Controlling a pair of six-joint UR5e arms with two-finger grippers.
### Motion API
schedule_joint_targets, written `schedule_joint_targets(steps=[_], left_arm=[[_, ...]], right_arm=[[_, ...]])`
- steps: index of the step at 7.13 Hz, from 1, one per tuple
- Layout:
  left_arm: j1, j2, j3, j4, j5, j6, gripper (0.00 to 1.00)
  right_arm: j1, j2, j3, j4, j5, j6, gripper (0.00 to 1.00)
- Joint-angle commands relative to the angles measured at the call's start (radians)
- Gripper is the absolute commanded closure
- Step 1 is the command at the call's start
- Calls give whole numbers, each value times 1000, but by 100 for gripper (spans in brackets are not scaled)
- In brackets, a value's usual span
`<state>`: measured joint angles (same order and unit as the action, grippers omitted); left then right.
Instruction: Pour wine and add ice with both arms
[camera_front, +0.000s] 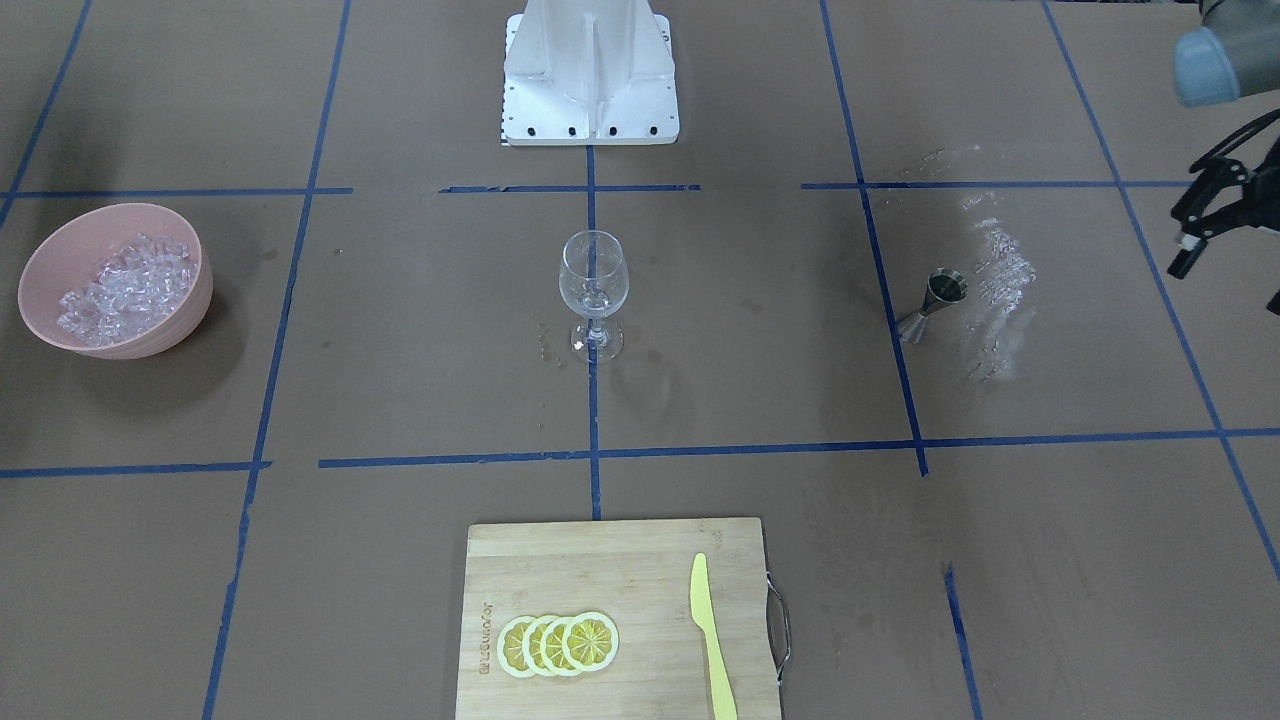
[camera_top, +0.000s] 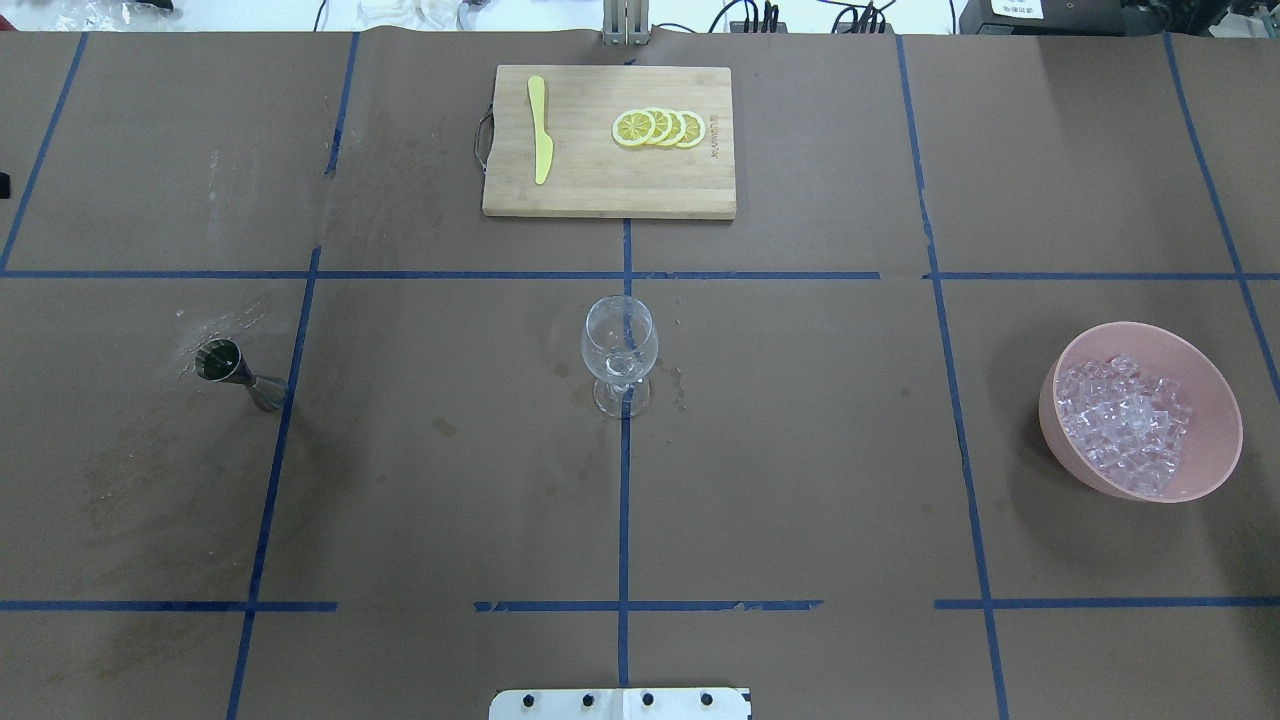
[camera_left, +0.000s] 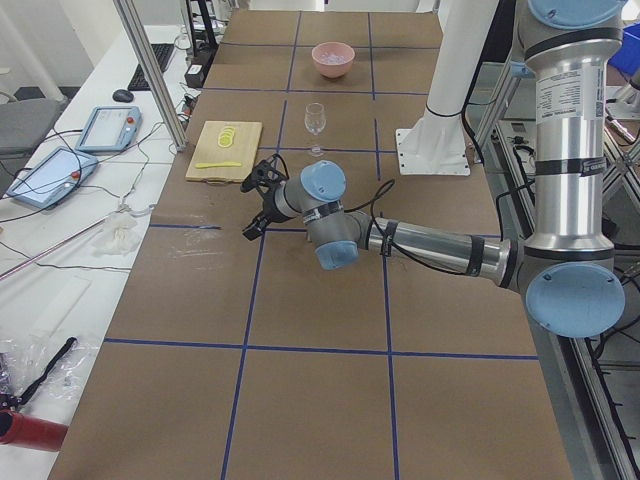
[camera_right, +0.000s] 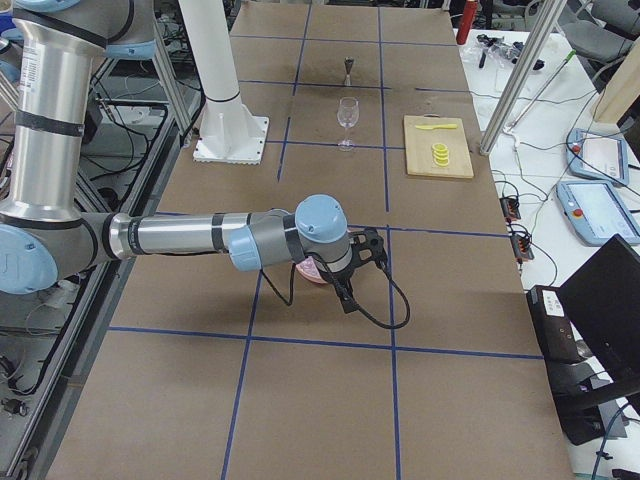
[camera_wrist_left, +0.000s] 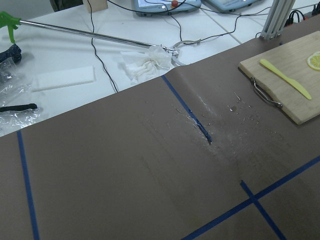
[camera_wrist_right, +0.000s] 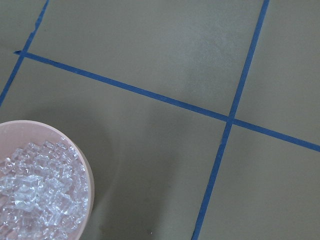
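Observation:
I need to move my left gripper to the steel jigger next and close it on the jigger's narrow middle (camera_front: 925, 311), just below the jigger's upper cup.
A clear wine glass (camera_top: 620, 350) stands upright at the table's centre, also in the front view (camera_front: 592, 285). A trace of clear content sits low in its bowl; I cannot tell if it is wine. A steel jigger (camera_top: 235, 372) stands on my left side. A pink bowl (camera_top: 1215, 400) on my right side holds a heap of ice (camera_top: 1125, 425). My left gripper (camera_front: 1227, 288) hovers open and empty beyond the jigger. My right gripper (camera_right: 358, 270) hangs beside the bowl, open and empty. The right wrist view shows the ice (camera_wrist_right: 35, 195) at its lower left.
A wooden cutting board (camera_top: 590, 195) at the far middle carries lemon slices (camera_top: 660, 128) and a yellow knife (camera_top: 540, 140). The white pedestal (camera_front: 590, 70) stands at the near edge. Wet marks (camera_front: 995, 280) spread around the jigger.

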<state>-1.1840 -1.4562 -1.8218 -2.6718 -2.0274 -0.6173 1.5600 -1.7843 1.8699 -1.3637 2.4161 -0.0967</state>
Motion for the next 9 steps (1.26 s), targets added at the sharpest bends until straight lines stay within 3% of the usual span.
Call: schedule_joint_targets(steps=[1,4,7,9], left_arm=[[278,112,-116,-95,360,-207,0],[669,146,-126,-92,917,-367,0],[864,129,-50,-89,1213,-445,1],[926,85,7,-91,1337,-449,1]], right_arm=[[0,-3,2,0,0,3,0],[2,-13,5,33,0,11,0],[2,-18,3,43,-2,11,0],[2,-18,5,43,-2,11,0]])
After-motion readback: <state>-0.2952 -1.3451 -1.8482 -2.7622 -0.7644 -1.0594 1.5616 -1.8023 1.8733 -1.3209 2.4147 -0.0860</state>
